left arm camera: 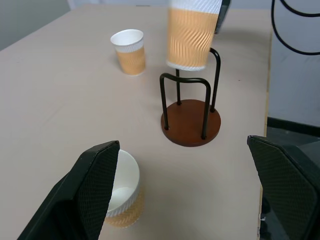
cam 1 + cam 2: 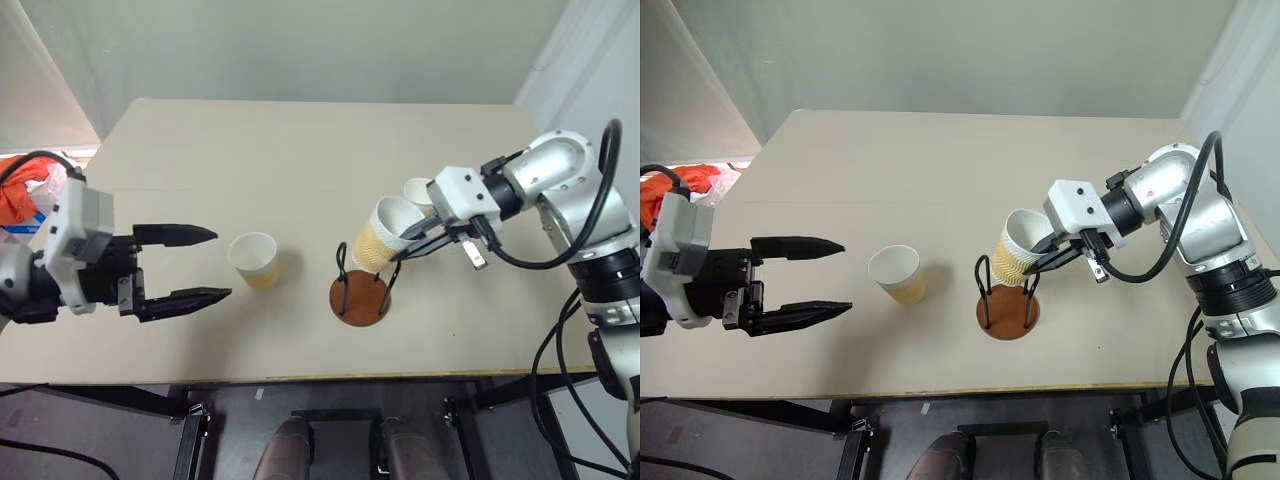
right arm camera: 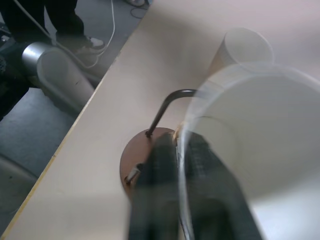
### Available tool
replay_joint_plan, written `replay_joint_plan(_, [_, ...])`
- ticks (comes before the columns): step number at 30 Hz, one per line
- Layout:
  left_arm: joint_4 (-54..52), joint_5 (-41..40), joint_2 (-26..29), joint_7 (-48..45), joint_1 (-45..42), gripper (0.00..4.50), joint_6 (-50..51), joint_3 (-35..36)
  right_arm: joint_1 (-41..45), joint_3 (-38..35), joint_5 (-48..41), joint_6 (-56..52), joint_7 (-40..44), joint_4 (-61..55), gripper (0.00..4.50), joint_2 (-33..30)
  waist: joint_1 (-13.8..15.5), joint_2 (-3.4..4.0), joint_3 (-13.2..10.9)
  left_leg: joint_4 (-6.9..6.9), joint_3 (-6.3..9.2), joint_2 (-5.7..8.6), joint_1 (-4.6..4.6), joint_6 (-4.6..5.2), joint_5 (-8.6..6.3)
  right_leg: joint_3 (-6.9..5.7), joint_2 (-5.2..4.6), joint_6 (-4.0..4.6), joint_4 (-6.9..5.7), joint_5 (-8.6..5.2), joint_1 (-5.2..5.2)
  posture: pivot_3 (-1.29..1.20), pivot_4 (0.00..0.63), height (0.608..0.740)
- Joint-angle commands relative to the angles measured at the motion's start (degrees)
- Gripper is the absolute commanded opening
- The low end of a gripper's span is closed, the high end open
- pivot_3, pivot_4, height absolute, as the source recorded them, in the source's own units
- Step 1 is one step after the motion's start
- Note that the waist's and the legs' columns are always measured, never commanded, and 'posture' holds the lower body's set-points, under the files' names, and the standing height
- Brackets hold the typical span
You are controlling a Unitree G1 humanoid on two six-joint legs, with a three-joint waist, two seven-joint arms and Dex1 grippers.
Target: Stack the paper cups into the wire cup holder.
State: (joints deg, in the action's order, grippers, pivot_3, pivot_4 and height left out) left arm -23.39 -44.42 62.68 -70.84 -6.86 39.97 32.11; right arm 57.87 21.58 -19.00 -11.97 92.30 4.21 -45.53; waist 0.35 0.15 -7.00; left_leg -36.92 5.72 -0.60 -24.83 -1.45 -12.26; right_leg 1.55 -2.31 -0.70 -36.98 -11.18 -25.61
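Note:
The robot's left gripper will next close on the near rim (image 2: pixel 250 271) (image 1: pixel 138 183) of the paper cup standing between that gripper and the wire cup holder.
My right gripper (image 2: pixel 410 240) is shut on the rim of a paper cup (image 2: pixel 383 236). The cup hangs tilted, with its tan bottom at the top of the wire cup holder (image 2: pixel 360 297), a brown disc with black wire loops. A second paper cup (image 2: pixel 254 261) stands upright on the table left of the holder. My left gripper (image 2: pixel 190 266) is wide open just left of that cup, level with it and apart from it. A third paper cup (image 2: pixel 419 188) stands behind my right gripper, partly hidden; it shows whole in the left wrist view (image 1: pixel 129 51).
The beige table (image 2: pixel 300 150) ends close to the holder at its front edge (image 2: pixel 330 376). An orange-red bag (image 2: pixel 25 196) lies off the table's left side. Black cables (image 2: pixel 560 250) loop around my right arm.

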Motion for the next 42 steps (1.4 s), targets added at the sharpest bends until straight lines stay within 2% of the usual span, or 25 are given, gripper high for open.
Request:
replay_joint_plan(1, [1.19,3.76,1.86,2.79,-1.01,4.5,-2.54,0.67,1.83,-0.16,-0.98,0.63,0.2,-0.53,1.64,-0.46,0.0,0.0,0.0,0.0,0.0,-0.01,0.0,-0.01,0.01,0.0,0.0,0.01,0.0,0.01,0.0,0.0,0.15,0.74])
replay_joint_plan(4, [6.69,10.19,2.04,8.69,-4.89,4.5,-5.6,-3.45,2.59,-0.69,-1.74,0.74,0.2,-0.37,2.72,-0.48,0.06,0.01,0.0,-0.01,0.0,-0.03,0.08,-0.03,0.04,-0.01,0.01,0.04,-0.03,0.02,0.03,0.0,0.15,0.74])
replay_joint_plan(8, [9.99,13.2,0.24,13.41,-11.72,4.5,-7.79,-8.37,7.05,-3.04,-0.85,2.93,0.18,5.5,4.1,0.24,-0.02,0.01,-0.01,-0.01,-0.01,-0.05,0.14,-0.08,0.09,0.0,0.02,0.15,-0.02,0.04,0.06,0.0,0.15,0.74])
replay_joint_plan(12, [12.36,14.67,-2.13,16.59,-17.99,4.5,-7.92,-12.72,16.31,-3.07,8.37,9.92,-5.33,28.56,4.1,3.77,-0.01,0.01,-0.01,0.0,-0.01,-0.05,0.15,-0.09,0.14,0.02,0.02,0.4,-0.01,0.13,0.03,0.0,0.15,0.74])
replay_joint_plan(17, [11.45,13.51,-3.36,16.09,-19.7,4.5,-7.14,-14.59,23.09,-0.76,18.59,19.04,-11.95,54.2,4.1,8.11,0.11,0.0,0.0,0.17,0.08,-0.08,0.19,-0.18,0.1,0.02,0.01,0.46,-0.01,0.16,-0.02,0.0,0.15,0.74])
replay_joint_plan(20, [10.16,12.77,-3.61,16.3,-19.81,4.5,-6.4,-14.72,24.6,-0.37,23.52,21.34,-16.59,62.69,4.1,10.48,0.18,0.01,-0.01,0.41,0.05,-0.11,0.11,-0.31,0.03,-0.01,0.02,0.4,0.0,0.19,-0.2,0.0,0.15,0.74])
replay_joint_plan(22, [9.07,12.07,-3.55,16.51,-19.56,4.5,-5.71,-14.33,24.5,0.14,26.81,22.06,-20.11,66.41,4.1,11.71,0.21,0.05,-0.04,0.6,0.03,-0.15,0.07,-0.4,0.02,-0.06,0.02,-0.05,-0.01,0.45,-0.33,0.0,0.15,0.74])
replay_joint_plan(28, [6.07,10.36,-2.89,16.98,-17.78,4.5,-3.45,-12.09,23.06,-0.3,32.72,22.18,-27.09,71.12,4.1,14.83,0.22,0.08,-0.05,0.75,0.02,-0.26,-0.02,-0.56,-0.08,-0.21,0.04,-0.1,0.05,0.47,-0.41,0.0,0.15,0.74])
replay_joint_plan(31, [5.25,10.05,-2.39,17.4,-17.46,4.5,-2.49,-11.43,22.25,-1.02,33.87,21.4,-28.76,72.05,3.52,16.34,0.18,0.08,-0.05,0.7,0.01,-0.26,-0.02,-0.55,-0.09,-0.22,0.03,-0.09,0.09,0.47,-0.39,0.0,0.15,0.74])
replay_joint_plan(40, [4.21,8.68,-2.1,17.6,-17.85,4.5,-1.53,-11.36,22.35,-2.62,35.49,22.01,-27.71,72.06,0.34,17.0,0.24,0.08,-0.05,0.67,0.01,-0.27,-0.02,-0.7,0.11,-0.21,0.02,-0.07,0.02,0.47,-0.35,0.0,0.15,0.74])
replay_joint_plan(41, [4.14,8.36,-2.14,17.26,-17.81,4.5,-1.53,-11.29,22.7,-2.92,35.31,22.66,-26.42,71.77,0.05,16.7,0.22,0.08,-0.05,0.67,0.01,-0.27,-0.01,-0.73,0.12,-0.21,0.02,-0.06,0.01,0.47,-0.35,0.0,0.15,0.74])
replay_joint_plan(42, [3.93,7.39,-1.97,16.29,-17.56,4.5,-1.18,-10.85,23.25,-3.55,34.49,23.88,-23.26,71.15,0.05,16.19,0.21,0.08,-0.05,0.67,0.01,-0.27,-0.01,-0.76,0.13,-0.21,0.02,-0.05,0.0,0.47,-0.35,0.0,0.15,0.74])
